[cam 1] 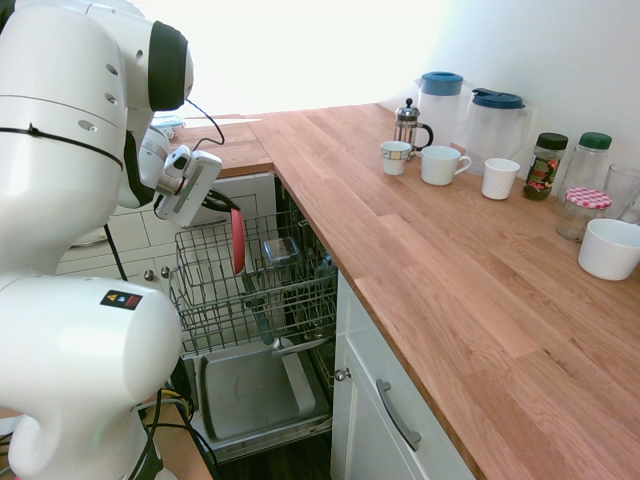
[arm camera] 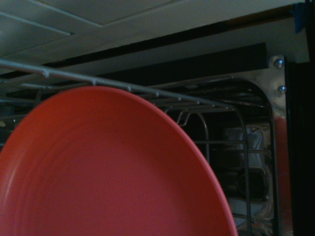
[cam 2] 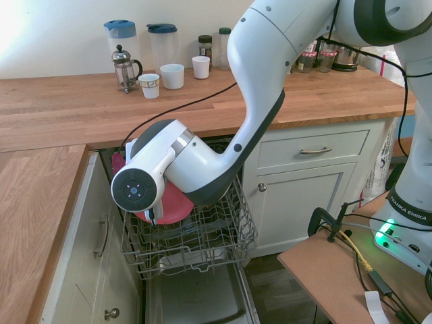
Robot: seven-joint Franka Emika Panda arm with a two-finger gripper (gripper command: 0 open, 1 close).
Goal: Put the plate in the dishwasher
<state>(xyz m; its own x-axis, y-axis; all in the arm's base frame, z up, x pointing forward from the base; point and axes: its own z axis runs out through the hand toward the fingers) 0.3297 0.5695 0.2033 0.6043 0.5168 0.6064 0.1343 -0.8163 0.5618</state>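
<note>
The robot's gripper needs to release the coral-red plate on edge between the grey rack's front wires [cam 2: 166,233], farther away from the robot's base.
The coral-red plate [cam 1: 238,242] is held on edge, still being lowered into the dishwasher's pulled-out grey wire rack [cam 1: 262,292]. My gripper [cam 1: 230,204] reaches in from the left and is shut on the plate's top rim. Below the rack, the dishwasher's steel inner door [cam 1: 250,392] lies open. In the second exterior view my wrist covers part of the plate [cam 2: 172,208], and its lower red part shows above the rack [cam 2: 206,237]; the fingers are hidden there. The plate [arm camera: 108,172] fills the lower half of the wrist view, with rack wires [arm camera: 147,93] behind it.
A small clear plastic container [cam 1: 282,250] sits in the rack just right of the plate. White cabinets [cam 1: 385,420] flank the machine. The wooden counter [cam 1: 450,260] holds mugs [cam 1: 441,165], a French press [cam 1: 408,124], two pitchers [cam 1: 492,125], jars and a white bowl [cam 1: 610,248].
</note>
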